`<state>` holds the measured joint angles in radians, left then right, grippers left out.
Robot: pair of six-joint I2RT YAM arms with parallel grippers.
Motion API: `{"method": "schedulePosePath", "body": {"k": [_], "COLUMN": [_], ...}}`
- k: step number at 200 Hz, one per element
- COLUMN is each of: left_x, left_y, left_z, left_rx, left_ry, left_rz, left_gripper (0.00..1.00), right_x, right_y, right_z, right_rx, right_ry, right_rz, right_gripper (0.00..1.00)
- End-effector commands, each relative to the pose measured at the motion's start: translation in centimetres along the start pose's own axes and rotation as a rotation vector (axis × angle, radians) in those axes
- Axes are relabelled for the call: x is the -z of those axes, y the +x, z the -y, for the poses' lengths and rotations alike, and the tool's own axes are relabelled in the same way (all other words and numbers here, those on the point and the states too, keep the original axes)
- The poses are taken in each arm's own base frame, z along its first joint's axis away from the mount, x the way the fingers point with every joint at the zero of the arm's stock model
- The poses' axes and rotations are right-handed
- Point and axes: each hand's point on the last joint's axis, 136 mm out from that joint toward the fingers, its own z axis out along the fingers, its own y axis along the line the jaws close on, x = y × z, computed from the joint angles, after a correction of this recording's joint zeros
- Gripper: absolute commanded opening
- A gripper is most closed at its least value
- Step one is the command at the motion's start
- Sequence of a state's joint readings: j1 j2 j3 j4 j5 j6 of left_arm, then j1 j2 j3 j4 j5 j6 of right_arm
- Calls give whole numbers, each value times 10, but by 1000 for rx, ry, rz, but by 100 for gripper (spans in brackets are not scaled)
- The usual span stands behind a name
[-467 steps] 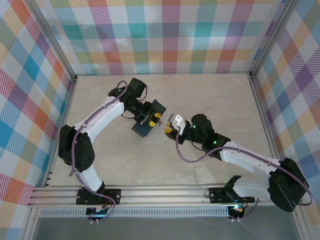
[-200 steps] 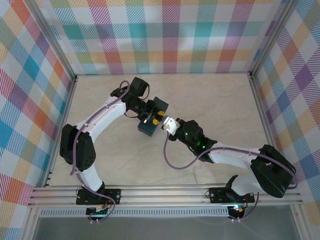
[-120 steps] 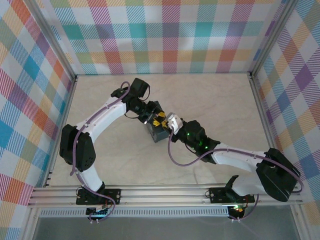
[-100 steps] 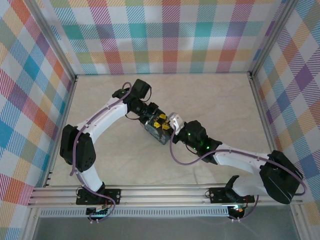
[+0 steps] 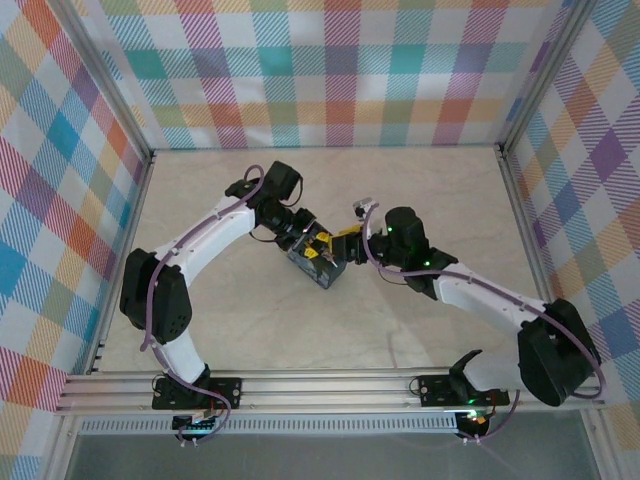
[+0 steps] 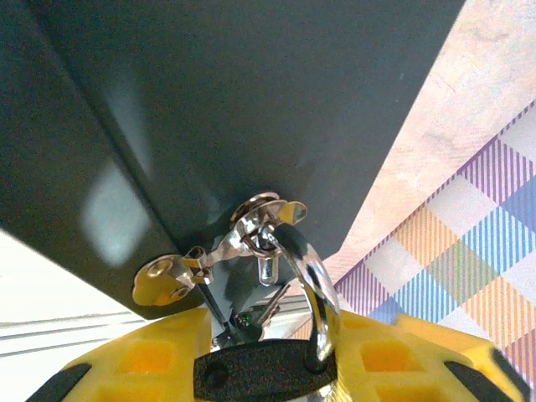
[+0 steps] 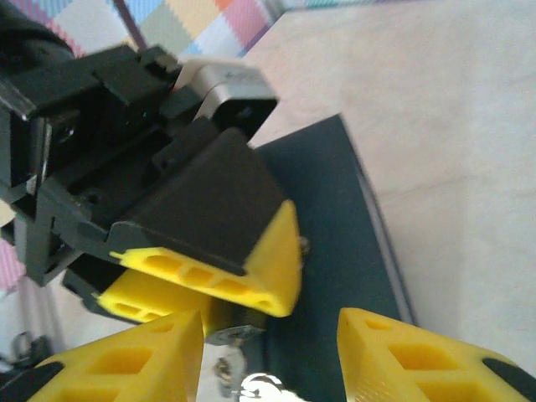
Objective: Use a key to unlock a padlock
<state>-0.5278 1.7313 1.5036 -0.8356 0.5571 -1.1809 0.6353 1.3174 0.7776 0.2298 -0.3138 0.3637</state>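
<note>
The open shackle still hooks through the hasp, so the robot's right gripper needs to take the padlock by its key point(image 7: 261, 388), freeing the left gripper to steady the tin.
The padlock point(image 6: 264, 373) has a dark body and a shiny shackle point(image 6: 314, 289) that passes through the hasp point(image 6: 255, 219) of the dark tin point(image 6: 209, 109). My left gripper point(image 6: 268, 368) is shut on the padlock body, its yellow fingers point(image 6: 142, 356) on both sides. Behind the body shows an arm base at the rail, far off. In the top view my left gripper point(image 5: 318, 250) meets my right gripper point(image 5: 345, 242) at the tin point(image 5: 320, 270). My right gripper point(image 7: 270, 331) stands open just before the left fingers point(image 7: 251, 276), a silver key piece point(image 7: 237, 333) between its jaws, untouched.
The tin point(image 7: 335, 251) hangs above the beige table point(image 5: 430, 190), roughly in the middle. Checked walls point(image 5: 330, 70) close in the back and both sides. Metal rails point(image 5: 330, 385) run along the near edge by the arm bases.
The tin has moved toward the near right and turned, while my left gripper has hardly moved. My right gripper closed in on the padlock, and its wrist has swung round to the right.
</note>
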Motion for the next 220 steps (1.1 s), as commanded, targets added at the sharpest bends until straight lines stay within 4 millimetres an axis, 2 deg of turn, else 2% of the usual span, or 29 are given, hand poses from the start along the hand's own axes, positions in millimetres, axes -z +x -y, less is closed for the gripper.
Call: {"method": "schedulePosePath", "body": {"k": [1,33,70,89,119,131,152,169,199,220], "left_x": [7,7,7,7,7,6,10,19,40,54], "left_y": [4,3,3,3,0,-3,-17,-30,-45,-61], "left_z": [9,12,15,15,13,8,-5,-18,-17,-22], "left_rx": [-33,-19,-22,-23,-31,-51,-106,-123,-151,-233], "left_ry": [47,62,68,70,61,38,-22,-52,-6,-76], "left_rz": [-7,-10,-15,-13,4,7,18,59,103,179], "left_gripper": [6,6,6,6,8,16,46,59,66,67], "right_x": [-8,-13,-22,-29,-35,-35,-29,-23,-18,-18], "right_y": [4,14,9,8,10,11,14,15,16,12], "right_z": [-21,-14,-20,-18,-17,-14,-6,-3,4,4], "right_rx": [-92,-110,-158,-211,-277,-308,-351,-374,-427,-482], "right_ry": [-131,-119,-174,-179,-191,-166,-97,-80,-85,-137], "right_rz": [-52,-76,-58,-61,-84,-92,-112,-119,-133,-124], "right_gripper": [45,45,41,31,6,2,0,0,0,0]}}
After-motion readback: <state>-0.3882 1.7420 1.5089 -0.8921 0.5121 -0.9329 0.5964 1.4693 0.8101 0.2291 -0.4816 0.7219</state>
